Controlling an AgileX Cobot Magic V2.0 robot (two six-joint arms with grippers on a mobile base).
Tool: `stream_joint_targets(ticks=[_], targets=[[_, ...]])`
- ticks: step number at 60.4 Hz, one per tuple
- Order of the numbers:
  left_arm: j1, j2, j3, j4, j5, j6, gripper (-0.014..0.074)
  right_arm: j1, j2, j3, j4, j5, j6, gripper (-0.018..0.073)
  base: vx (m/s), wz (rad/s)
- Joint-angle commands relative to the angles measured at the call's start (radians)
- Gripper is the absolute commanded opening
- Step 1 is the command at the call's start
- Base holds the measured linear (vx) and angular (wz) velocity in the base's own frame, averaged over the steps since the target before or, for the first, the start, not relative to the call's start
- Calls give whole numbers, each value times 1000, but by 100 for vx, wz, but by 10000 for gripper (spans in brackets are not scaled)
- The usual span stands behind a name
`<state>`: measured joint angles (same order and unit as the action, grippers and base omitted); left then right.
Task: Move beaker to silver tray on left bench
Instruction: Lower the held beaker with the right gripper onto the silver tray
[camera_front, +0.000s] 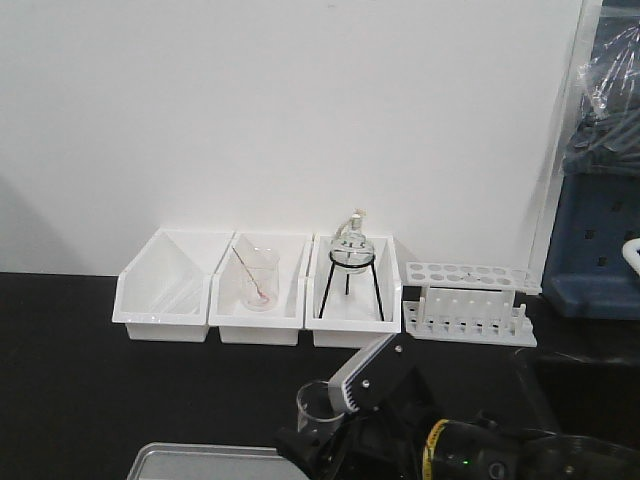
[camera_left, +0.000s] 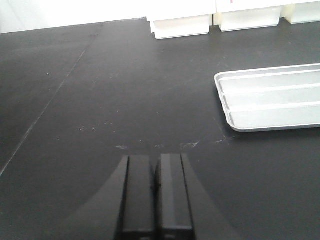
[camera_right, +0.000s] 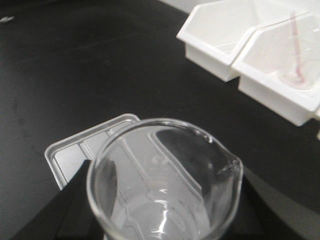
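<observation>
The robot's right gripper needs to release the beaker, which is now over the silver tray's end, on the silver tray, lined up with the middle white bin (camera_front: 247, 472).
The beaker (camera_right: 165, 185), clear and with nothing in it, fills the lower part of the right wrist view. My right gripper (camera_right: 165, 172) is shut on it, one dark finger (camera_right: 65, 210) on each side. In the front view the beaker (camera_front: 312, 405) hangs over the right end of the silver tray (camera_front: 200, 462), which lies on the black left bench (camera_front: 80, 380). The beaker does not touch the tray. The silver tray (camera_right: 75, 152) shows behind and through the glass. My left gripper (camera_left: 155, 162) is shut on nothing, low over the worktop left of the silver tray (camera_left: 272, 97).
Three deep white bins (camera_front: 258, 290) stand along the back wall. The middle bin holds a clear beaker with a pink-tipped rod (camera_front: 258, 280), the right one a round flask on a black tripod (camera_front: 352, 262). A white test tube rack (camera_front: 470, 305) stands to their right.
</observation>
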<state>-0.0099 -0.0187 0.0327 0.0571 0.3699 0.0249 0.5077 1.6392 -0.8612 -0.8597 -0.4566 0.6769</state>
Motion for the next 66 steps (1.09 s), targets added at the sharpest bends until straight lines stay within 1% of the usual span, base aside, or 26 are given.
stream_joint_targets(ticks=[1,5,20,28,41,48,58,66], targets=[[-5,-6,20,-3,-75,-1,1,1,53,-85,69,-126,-72,-11,0,0],[-5,-6,20,-3,-75,-1,1,1,115,-132,85,-142,-78,-11,0,0],[-5,-6,20,-3,-75,-1,1,1,322,-319,84,-149,-73,-11,0,0],[-5,-6,20,-3,-75,-1,1,9,406,-385,77,-146,-67,-11,0,0],[-5,-6,20,-3,-75,-1,1,70,478,-398,54,-135,-67,-11,0,0],[-5,-6,20,-3,-75,-1,1,87,506,-398,57,-137,-69,-8,0,0],[-5,-6,20,-3,-75,-1,1,91,514,-398,90,-77,-69,9,0,0],[-5,-6,20,-3,-75,-1,1,91,514,-398,132,-52,-69,59,0,0]])
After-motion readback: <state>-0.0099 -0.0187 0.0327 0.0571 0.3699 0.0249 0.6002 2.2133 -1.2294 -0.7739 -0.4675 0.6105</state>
